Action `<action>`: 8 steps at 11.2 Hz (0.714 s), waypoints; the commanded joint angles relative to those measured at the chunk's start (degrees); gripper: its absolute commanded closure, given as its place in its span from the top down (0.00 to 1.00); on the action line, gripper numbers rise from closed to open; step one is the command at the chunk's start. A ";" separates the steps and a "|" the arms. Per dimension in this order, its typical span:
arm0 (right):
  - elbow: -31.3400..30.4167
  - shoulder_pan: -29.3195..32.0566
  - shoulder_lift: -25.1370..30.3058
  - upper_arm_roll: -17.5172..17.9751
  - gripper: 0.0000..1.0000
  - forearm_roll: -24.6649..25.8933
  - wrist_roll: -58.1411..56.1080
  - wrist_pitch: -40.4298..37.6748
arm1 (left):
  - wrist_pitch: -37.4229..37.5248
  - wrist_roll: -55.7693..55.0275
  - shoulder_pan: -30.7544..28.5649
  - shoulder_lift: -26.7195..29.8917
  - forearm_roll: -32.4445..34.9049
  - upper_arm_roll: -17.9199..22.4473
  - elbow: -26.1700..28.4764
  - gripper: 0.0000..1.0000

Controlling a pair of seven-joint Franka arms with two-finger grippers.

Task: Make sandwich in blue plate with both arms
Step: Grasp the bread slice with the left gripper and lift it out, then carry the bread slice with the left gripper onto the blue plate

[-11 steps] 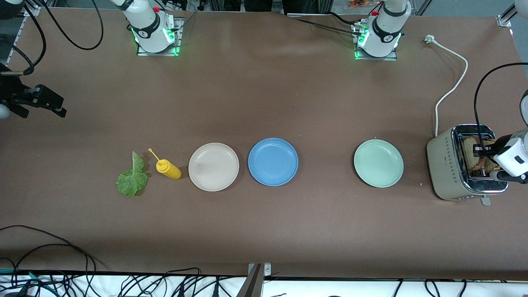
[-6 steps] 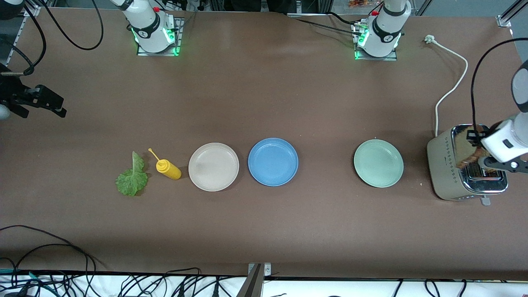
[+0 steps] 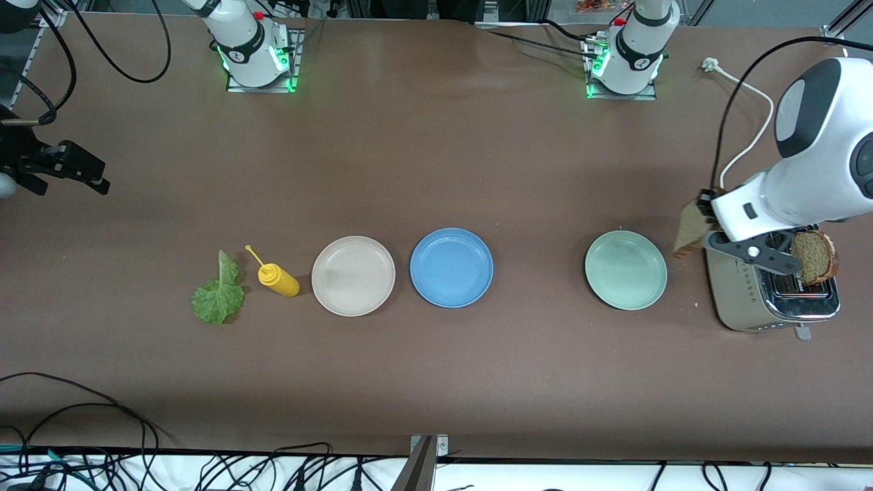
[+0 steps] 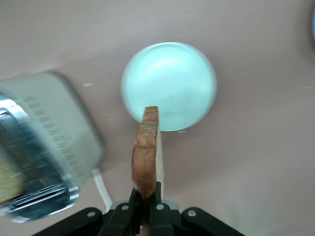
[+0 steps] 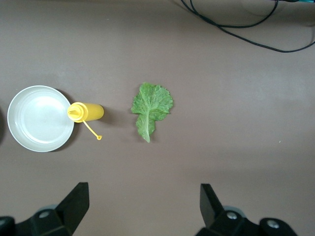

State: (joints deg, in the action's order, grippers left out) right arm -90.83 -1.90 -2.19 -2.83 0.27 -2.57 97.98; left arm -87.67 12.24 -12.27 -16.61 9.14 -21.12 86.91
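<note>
The brown bread slice will be let go from my left gripper, lying flat on the middle of the bare blue plate (image 3: pixel 455 269).
My left gripper (image 3: pixel 706 204) (image 4: pixel 146 189) is shut on the lower edge of a brown bread slice (image 3: pixel 691 228) (image 4: pixel 146 152). It holds the slice on edge in the air, over the toaster's (image 3: pixel 743 300) rim toward the pale green plate (image 3: pixel 626 269) (image 4: pixel 170 86). A second slice (image 3: pixel 815 256) stands in the toaster slot. The blue plate (image 3: pixel 451 267) lies bare at mid-table. A lettuce leaf (image 3: pixel 218 294) (image 5: pixel 150 105) lies toward the right arm's end. My right gripper (image 3: pixel 71 167) (image 5: pixel 142 194) waits open above the table near the leaf, holding nothing.
A beige plate (image 3: pixel 353 275) (image 5: pixel 39 118) lies beside the blue one, with a yellow squeeze bottle (image 3: pixel 278 280) (image 5: pixel 86 111) on its side between it and the lettuce. The toaster's white cord (image 3: pixel 747 146) trails toward the left arm's base. Cables hang at the table's front edge.
My left gripper has lifted one bread slice up out of the toaster and swung it toward the green plate. The other slice stays in the slot. The right arm has not moved.
</note>
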 commanded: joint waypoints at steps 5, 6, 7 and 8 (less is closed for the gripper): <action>1.18 0.58 -0.45 -0.15 1.00 0.35 0.02 -0.42 | -4.50 -11.27 11.11 -13.15 -22.31 -0.15 -6.12 0.00; 1.18 0.58 -0.45 -0.15 1.00 0.35 0.19 -0.42 | -8.27 -11.09 12.08 -16.40 -25.20 -0.24 -7.27 0.00; 1.18 0.32 -0.45 -0.07 1.00 0.35 0.72 -0.68 | -11.79 -11.01 13.57 -19.04 -29.75 -0.15 -7.45 0.00; 1.18 0.31 -0.45 -0.07 1.00 0.35 0.46 -0.51 | -16.17 -11.18 14.37 -20.81 -33.71 -0.15 -7.45 0.00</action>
State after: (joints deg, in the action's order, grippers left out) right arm -90.75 -1.59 -2.34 -3.08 0.27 -2.55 98.03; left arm -98.02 1.62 0.36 -30.74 -16.67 -21.38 83.56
